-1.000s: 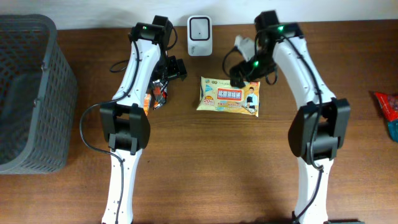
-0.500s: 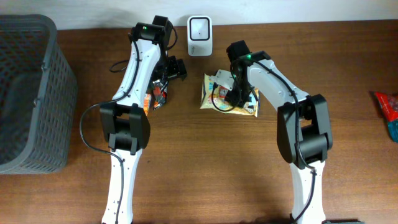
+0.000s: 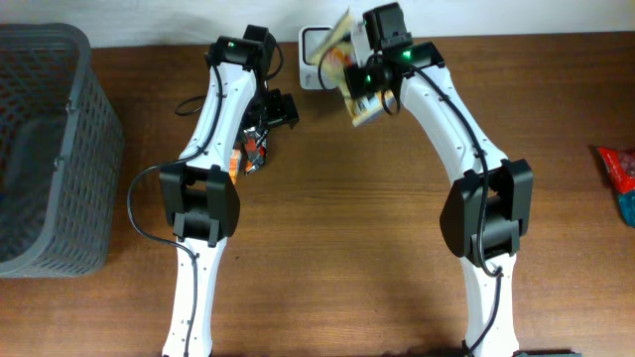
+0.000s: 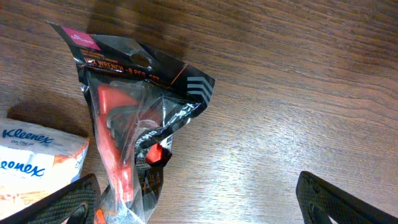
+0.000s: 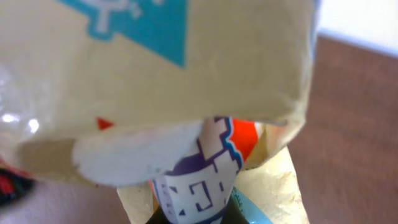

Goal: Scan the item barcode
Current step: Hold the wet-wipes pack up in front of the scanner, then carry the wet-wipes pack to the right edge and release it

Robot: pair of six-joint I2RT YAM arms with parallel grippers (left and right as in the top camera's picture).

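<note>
I should use my right gripper to set the yellow wipes pack down and let go of it on the bare table [image 3: 592,115] just behind the red packet.
The item is a flat yellow wipes pack [image 3: 342,55] with a printed label. It is lifted off the table and tilted on edge, right in front of the white barcode scanner [image 3: 312,50] at the back, partly covering it. My right gripper [image 3: 371,77] is shut on the pack's middle. In the right wrist view the pack [image 5: 155,62] fills the frame and a fold of its label sits pinched in my right gripper [image 5: 196,214]. My left gripper [image 4: 199,202] stands open just above the table, its fingers [image 4: 71,202] wide apart beside a black and red wrench packet [image 4: 134,124].
A Kleenex tissue pack [image 4: 37,155] lies next to the wrench packet [image 3: 256,149]. A dark grey mesh basket [image 3: 50,149] stands at the far left. A red packet [image 3: 620,169] lies at the right edge.
My right gripper came down on the wipes pack, shut on it and lifted it from mid-table up to the scanner. The left arm has not moved.
</note>
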